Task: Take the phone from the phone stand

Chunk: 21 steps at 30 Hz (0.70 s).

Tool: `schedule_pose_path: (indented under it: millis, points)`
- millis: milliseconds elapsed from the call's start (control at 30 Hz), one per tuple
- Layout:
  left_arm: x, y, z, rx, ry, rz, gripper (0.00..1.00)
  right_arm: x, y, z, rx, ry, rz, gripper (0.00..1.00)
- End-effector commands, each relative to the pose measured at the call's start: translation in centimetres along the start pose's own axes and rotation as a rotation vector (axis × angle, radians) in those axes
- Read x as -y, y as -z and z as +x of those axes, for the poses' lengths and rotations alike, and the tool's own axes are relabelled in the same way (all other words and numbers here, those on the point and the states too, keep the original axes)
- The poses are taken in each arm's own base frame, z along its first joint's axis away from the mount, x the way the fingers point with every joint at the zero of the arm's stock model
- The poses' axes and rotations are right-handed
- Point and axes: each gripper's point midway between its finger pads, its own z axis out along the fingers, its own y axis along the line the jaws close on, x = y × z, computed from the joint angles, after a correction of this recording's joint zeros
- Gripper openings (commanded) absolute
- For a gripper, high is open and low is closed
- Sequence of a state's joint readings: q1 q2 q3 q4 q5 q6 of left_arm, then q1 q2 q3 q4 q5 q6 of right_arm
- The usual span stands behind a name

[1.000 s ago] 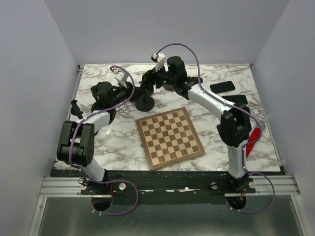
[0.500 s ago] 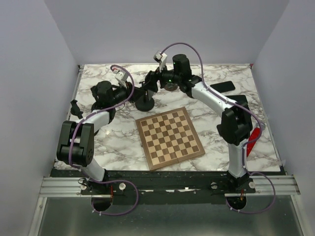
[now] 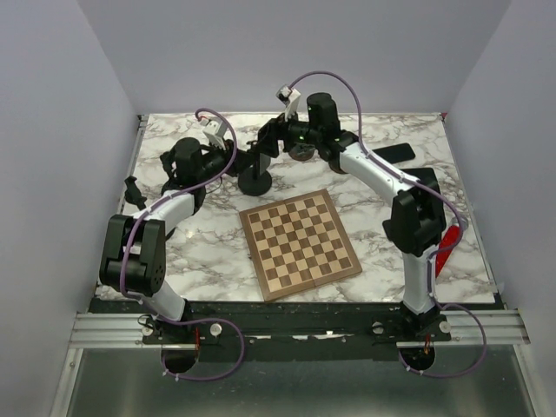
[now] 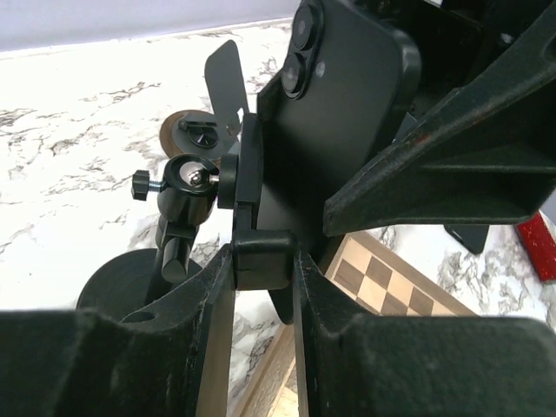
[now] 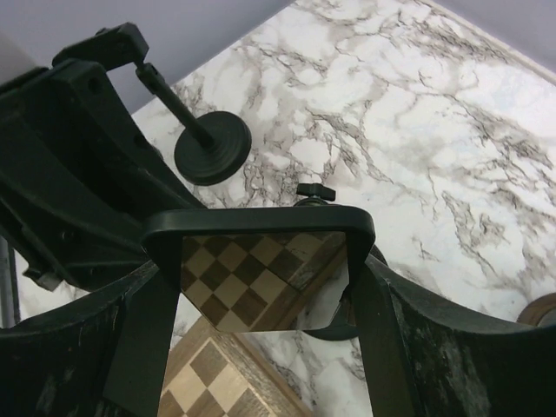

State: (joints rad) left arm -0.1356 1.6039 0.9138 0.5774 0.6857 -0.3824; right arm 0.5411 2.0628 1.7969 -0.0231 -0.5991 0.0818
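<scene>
I should use my right gripper to set the black phone, now tilted against its stand, down next to the chessboard, on the marble (image 3: 373, 195) to the left of the second dark phone.
The black phone (image 4: 339, 104) shows its back and camera lenses in the left wrist view, tilted against the black phone stand (image 3: 255, 182). My right gripper (image 5: 261, 261) is shut on the phone (image 5: 252, 282) across its width, and the screen mirrors the chessboard. My left gripper (image 4: 263, 261) is shut on the stand's lower clamp block (image 4: 263, 252), beside its ball joint (image 4: 187, 178) and round base (image 4: 117, 282). From above, the left gripper (image 3: 233, 163) and right gripper (image 3: 268, 139) meet over the stand at the back middle of the table.
A wooden chessboard (image 3: 300, 243) lies at centre front. A second dark phone (image 3: 393, 153) and a black object (image 3: 423, 176) lie back right, with a red item (image 3: 445, 248) at the right edge. A small black rod on a round base (image 5: 213, 148) stands at the left.
My right gripper has shifted slightly right and up with the phone in its grip. The left gripper has stayed shut on the stand, its arm shifting a little.
</scene>
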Motion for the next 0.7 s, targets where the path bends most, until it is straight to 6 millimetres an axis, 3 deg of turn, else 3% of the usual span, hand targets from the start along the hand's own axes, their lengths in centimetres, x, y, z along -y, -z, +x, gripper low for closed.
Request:
schedule_pose_path:
  millis: [0, 233, 333, 433, 567, 667]
  points:
    - [-4.8, 0.6, -2.7, 0.121, -0.008, -0.296, 0.00, -1.4, 4.3, -6.8, 0.127, -0.143, 0.072, 0.01]
    - [-5.6, -0.4, -4.2, 0.156, -0.058, -0.325, 0.00, -4.7, 6.6, -8.5, 0.102, -0.323, 0.017, 0.01]
    - [-6.2, -0.6, -4.2, 0.130, -0.082, -0.343, 0.00, -1.9, 9.1, -8.7, 0.116, -0.375, 0.194, 0.01]
    - [-6.8, -0.3, -4.5, 0.128, -0.096, -0.367, 0.00, 2.4, 13.6, -8.6, 0.167, -0.471, 0.409, 0.01]
    - [-7.8, 0.1, -4.4, 0.114, -0.065, -0.394, 0.00, 6.8, 19.5, -6.7, 0.198, -0.559, 0.614, 0.01]
    - [-8.5, 0.4, -4.0, 0.087, -0.029, -0.424, 0.14, 9.4, 23.5, -5.2, 0.222, -0.602, 0.734, 0.00]
